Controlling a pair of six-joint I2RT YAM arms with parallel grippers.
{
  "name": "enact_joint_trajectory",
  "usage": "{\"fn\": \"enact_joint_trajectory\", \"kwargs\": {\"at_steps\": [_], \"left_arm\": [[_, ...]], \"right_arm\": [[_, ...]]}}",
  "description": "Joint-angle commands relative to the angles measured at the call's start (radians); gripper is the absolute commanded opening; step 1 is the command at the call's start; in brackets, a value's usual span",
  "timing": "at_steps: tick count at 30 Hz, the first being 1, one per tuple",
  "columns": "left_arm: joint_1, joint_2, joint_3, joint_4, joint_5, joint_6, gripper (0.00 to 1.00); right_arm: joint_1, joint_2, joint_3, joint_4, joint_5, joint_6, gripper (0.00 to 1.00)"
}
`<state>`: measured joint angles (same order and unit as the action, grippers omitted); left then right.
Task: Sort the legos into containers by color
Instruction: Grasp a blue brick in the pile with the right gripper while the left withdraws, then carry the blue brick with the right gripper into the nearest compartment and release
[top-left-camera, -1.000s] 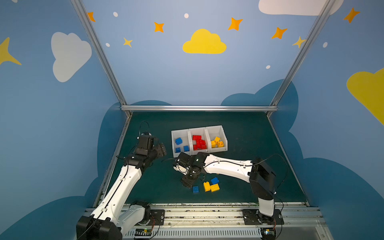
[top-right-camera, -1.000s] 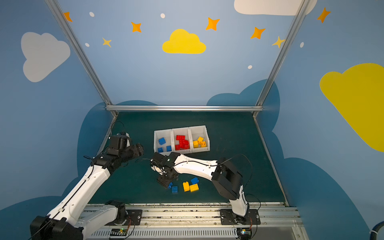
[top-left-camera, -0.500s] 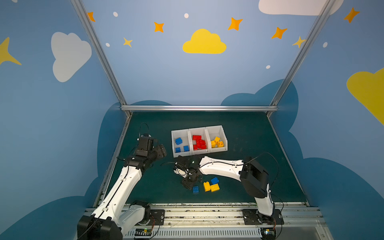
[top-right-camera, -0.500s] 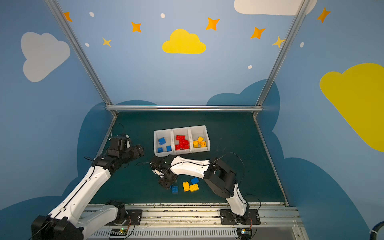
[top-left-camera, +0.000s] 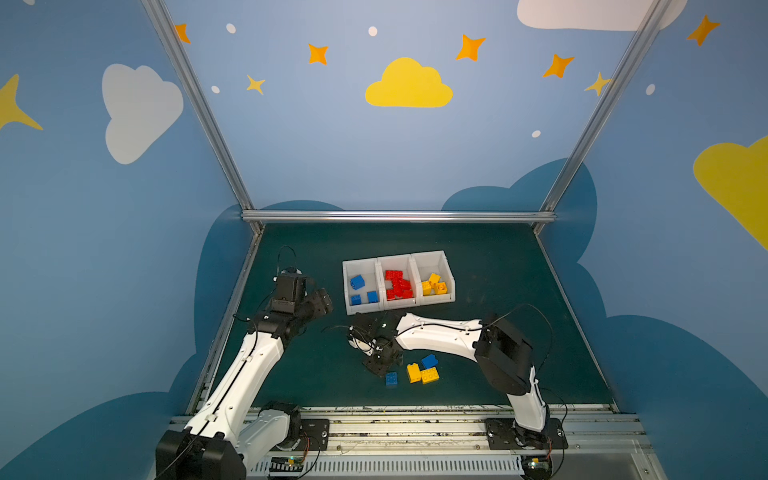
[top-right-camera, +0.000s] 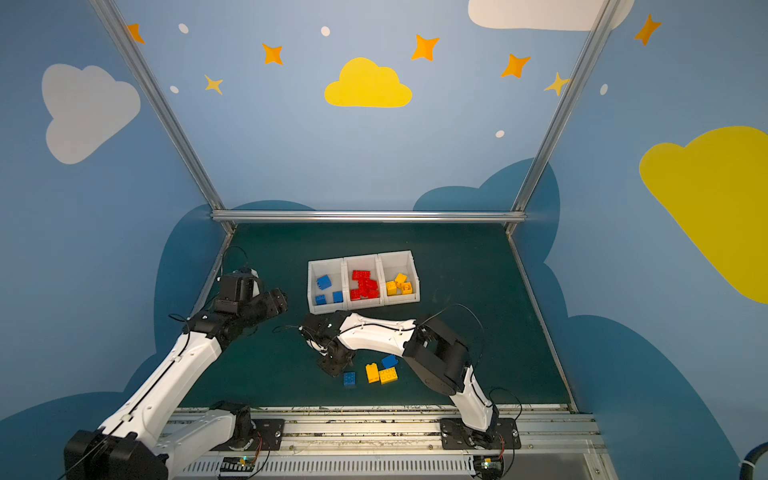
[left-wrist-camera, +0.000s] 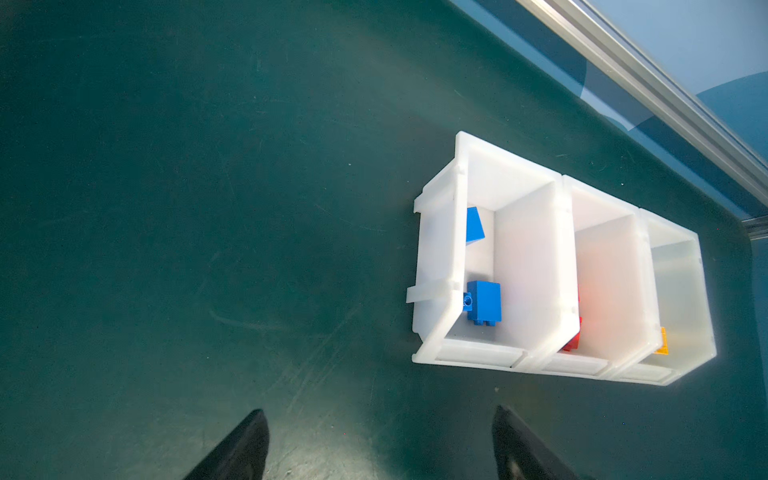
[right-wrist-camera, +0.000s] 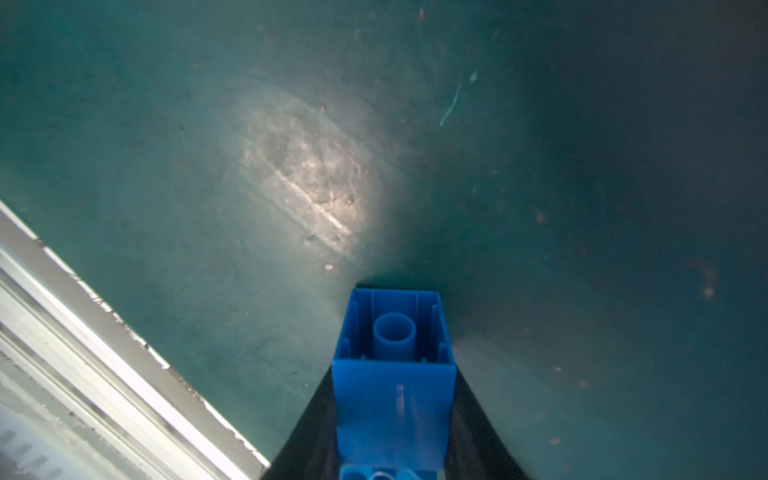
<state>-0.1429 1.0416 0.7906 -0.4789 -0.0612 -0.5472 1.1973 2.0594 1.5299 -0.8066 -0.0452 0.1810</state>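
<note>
My right hand needs to release the blue lego between the blue legos inside their white container (top-left-camera: 354, 291).
My right gripper (right-wrist-camera: 394, 368) has its fingers pressed against both sides of a blue lego (right-wrist-camera: 394, 390) resting on the green mat. In both top views this lego (top-left-camera: 391, 379) (top-right-camera: 349, 379) lies at the tip of the right gripper (top-left-camera: 383, 366), near the front edge. Beside it lie two blue legos (top-left-camera: 429, 360) and two yellow legos (top-left-camera: 413, 372) (top-left-camera: 430, 376). Three white containers (top-left-camera: 363, 309) stand in a row further back, holding blue, red and yellow legos. My left gripper (left-wrist-camera: 378, 411) hovers open and empty, left of the containers (left-wrist-camera: 436, 249).
A metal rail (right-wrist-camera: 104, 374) runs along the mat's front edge, close to the held lego. Blue walls with aluminium posts (top-left-camera: 399, 216) enclose the mat. The left arm (top-left-camera: 257, 361) stretches along the left side.
The right gripper has stayed over about the same spot and closed onto the blue lego. The left arm has barely shifted.
</note>
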Motion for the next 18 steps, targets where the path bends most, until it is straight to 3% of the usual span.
{"fn": "enact_joint_trajectory", "kwargs": {"at_steps": [1, 8, 18], "left_arm": [[0.006, 0.002, -0.007, 0.008, 0.009, -0.003, 0.84], [0.008, -0.006, -0.012, 0.006, 0.018, -0.011, 0.84], [0.008, -0.041, -0.048, 0.006, 0.063, -0.054, 0.84]], "right_arm": [[-0.017, 0.008, 0.014, -0.017, 0.011, 0.017, 0.31], [-0.084, -0.070, 0.061, -0.042, 0.011, -0.038, 0.28], [-0.233, -0.038, 0.328, -0.099, 0.057, -0.186, 0.28]]}}
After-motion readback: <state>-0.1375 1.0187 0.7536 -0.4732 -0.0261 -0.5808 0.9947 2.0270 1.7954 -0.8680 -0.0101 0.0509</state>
